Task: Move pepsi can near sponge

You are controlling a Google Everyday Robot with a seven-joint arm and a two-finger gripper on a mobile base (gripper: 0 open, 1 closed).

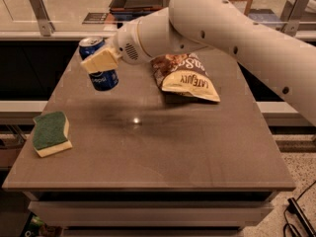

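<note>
Next, my gripper lets go of the pepsi can on the table (87, 138) beside the edge of the sponge that faces the middle of the table.
My gripper (100, 63) is shut on the pepsi can (101, 76), a dark blue can with a silver top, held tilted in the air above the back left part of the table. One cream finger crosses the can's front. The sponge (50, 133), green on top with a pale yellow base, lies flat near the table's left edge, well below and left of the can.
A brown-and-cream chip bag (183, 76) lies at the table's back middle, right of the can. The dark grey table (163, 152) has its left edge close to the sponge. My white arm (237, 38) reaches in from the upper right.
</note>
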